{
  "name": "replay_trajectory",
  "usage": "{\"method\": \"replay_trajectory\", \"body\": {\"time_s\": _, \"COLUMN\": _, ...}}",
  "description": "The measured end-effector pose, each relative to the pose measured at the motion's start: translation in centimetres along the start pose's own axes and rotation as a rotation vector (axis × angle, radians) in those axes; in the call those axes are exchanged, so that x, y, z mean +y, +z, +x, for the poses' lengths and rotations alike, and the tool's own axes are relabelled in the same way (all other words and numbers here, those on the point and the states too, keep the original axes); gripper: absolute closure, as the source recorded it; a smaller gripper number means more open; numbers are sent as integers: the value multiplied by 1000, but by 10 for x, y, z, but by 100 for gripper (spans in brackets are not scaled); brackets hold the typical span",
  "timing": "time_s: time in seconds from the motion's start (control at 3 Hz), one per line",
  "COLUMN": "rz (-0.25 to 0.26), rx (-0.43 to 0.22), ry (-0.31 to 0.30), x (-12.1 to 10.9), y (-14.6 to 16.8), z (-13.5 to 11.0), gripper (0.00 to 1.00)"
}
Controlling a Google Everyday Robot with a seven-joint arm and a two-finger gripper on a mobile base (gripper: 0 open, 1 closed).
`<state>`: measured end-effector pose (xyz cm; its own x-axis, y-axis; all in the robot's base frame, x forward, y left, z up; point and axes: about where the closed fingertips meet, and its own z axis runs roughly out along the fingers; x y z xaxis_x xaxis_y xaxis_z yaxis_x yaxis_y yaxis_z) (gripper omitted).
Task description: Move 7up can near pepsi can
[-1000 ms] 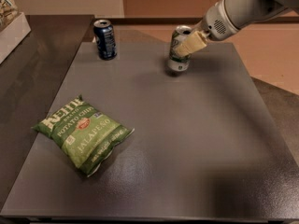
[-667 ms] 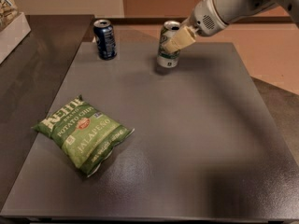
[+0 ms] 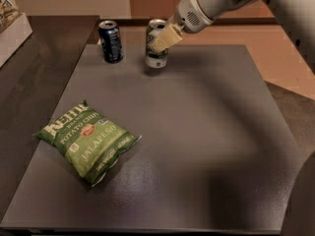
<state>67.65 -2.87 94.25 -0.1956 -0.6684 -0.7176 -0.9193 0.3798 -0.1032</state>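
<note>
The robot's gripper needs to release the 7up can, now upright at the table's far edge, on the table [image 3: 131, 70], right up against the arm-facing side of the pepsi can.
The 7up can [image 3: 155, 53], silvery-white with green markings, is held upright just above the far edge of the dark table [image 3: 197, 146]. The gripper [image 3: 162, 40] comes in from the upper right and is shut on the can, one cream-coloured finger [image 3: 166, 37] lying across its front. The pepsi can [image 3: 110, 41], dark navy blue with a silver top, stands upright a short way to the left of the 7up can. A small gap separates the two cans.
A green bag of jalapeño potato chips [image 3: 86, 140] lies flat on the front left of the table. A white box [image 3: 12, 26] sits at the far left edge. The grey arm [image 3: 221, 1] reaches in from the upper right.
The gripper has carried the 7up can leftward along the far edge of the table, closer to the pepsi can. The pepsi can and chip bag have not moved.
</note>
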Motion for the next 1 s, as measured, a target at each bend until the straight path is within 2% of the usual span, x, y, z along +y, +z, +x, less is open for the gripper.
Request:
{"method": "replay_trajectory", "body": {"time_s": 0.33, "rz": -19, "rx": 12, "ry": -33, "x": 4, "y": 20, "z": -15, "gripper": 100}}
{"method": "replay_trajectory", "body": {"time_s": 1.0, "rz": -49, "rx": 36, "ry": -66, "x": 9, "y": 53, "z": -28, "gripper": 100}}
